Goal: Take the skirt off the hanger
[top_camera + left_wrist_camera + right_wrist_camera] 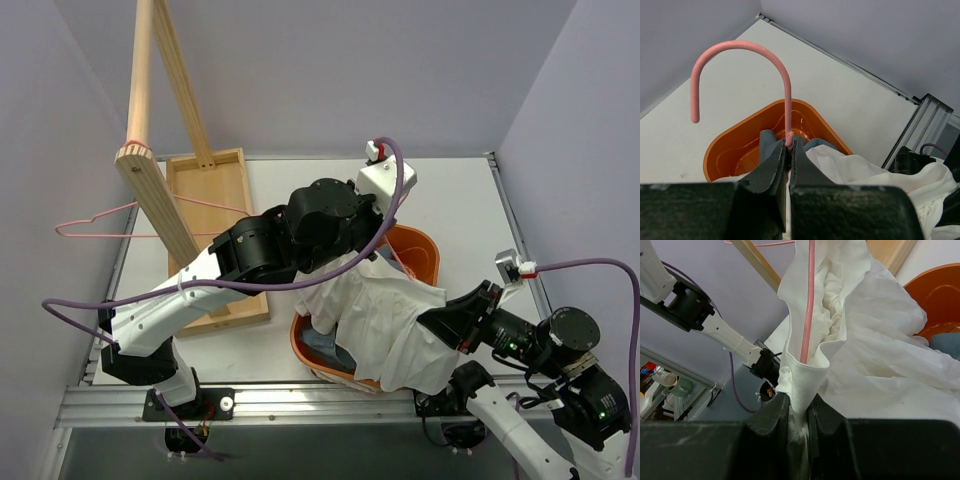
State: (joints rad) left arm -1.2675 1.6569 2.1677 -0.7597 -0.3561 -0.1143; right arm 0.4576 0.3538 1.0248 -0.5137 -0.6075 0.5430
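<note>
I will open my right gripper, because the skirt's waistband bunches around the pink hanger's wire in it, and pinch just the waistband's edge (823, 359) before I pull the hanger out.
The white skirt (390, 320) hangs over the orange basket (425, 250), still on the pink hanger. My left gripper (788, 147) is shut on the hanger's neck just below its pink hook (740, 47), above the basket (735, 150). My right gripper (799, 407) is shut on a fold of the skirt's waistband (805, 375). The pink hanger wire (809, 305) runs up inside that fold. The rest of the skirt (880, 355) billows to the right. One of the hanger's shoulders shows outside the cloth.
A wooden rack (150, 190) stands at the left on a wooden tray (215, 230), with a second pink hanger (100, 225) hooked on it. Blue cloth (325, 345) lies in the basket. A metal rail (300, 400) edges the table's near side.
</note>
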